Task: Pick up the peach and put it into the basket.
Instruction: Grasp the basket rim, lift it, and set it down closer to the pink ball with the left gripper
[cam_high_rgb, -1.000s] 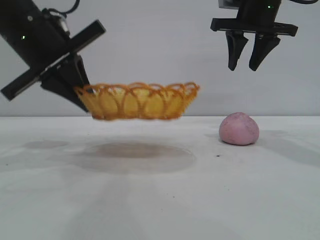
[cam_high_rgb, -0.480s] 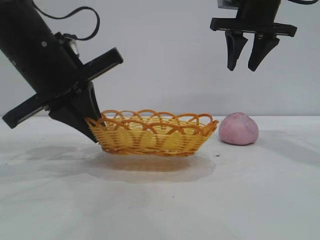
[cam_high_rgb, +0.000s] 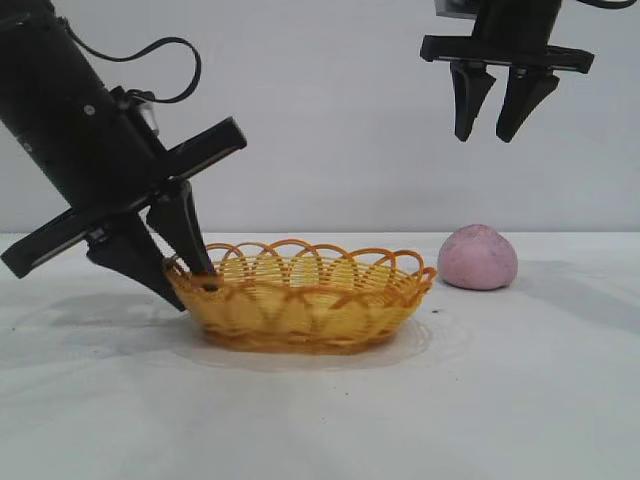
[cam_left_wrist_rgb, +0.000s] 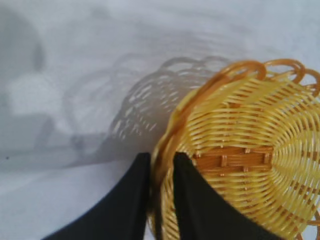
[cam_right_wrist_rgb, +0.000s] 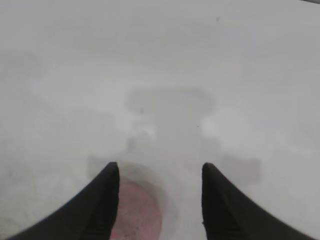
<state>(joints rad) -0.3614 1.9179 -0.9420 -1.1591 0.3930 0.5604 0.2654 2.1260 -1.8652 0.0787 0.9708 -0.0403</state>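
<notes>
Next, I lower my right gripper to the top of the pinkish peach (cam_high_rgb: 481, 235) (cam_right_wrist_rgb: 132, 225) next to the yellow wicker basket and close it there.
The yellow wicker basket (cam_high_rgb: 300, 305) with its orange looped rim rests on the white table at centre. My left gripper (cam_high_rgb: 190, 288) straddles the basket's left end, one finger outside the wall and one inside. In the left wrist view the left gripper (cam_left_wrist_rgb: 162, 157) has its fingers apart, with the rim of the basket (cam_left_wrist_rgb: 240, 70) loose in the gap. The pinkish peach (cam_high_rgb: 478, 258) sits on the table just right of the basket. My right gripper (cam_high_rgb: 487, 135) hangs open high above the peach (cam_right_wrist_rgb: 137, 215), which shows far below the right gripper (cam_right_wrist_rgb: 159, 170).
The white tabletop (cam_high_rgb: 320, 410) stretches in front of the basket and the peach. A plain pale wall (cam_high_rgb: 330, 120) stands behind them. A small dark speck (cam_high_rgb: 436, 312) lies on the table by the basket's right end.
The left arm has lowered the basket from the air onto the table, and its fingers have parted from the rim. The right arm and the peach have not moved.
</notes>
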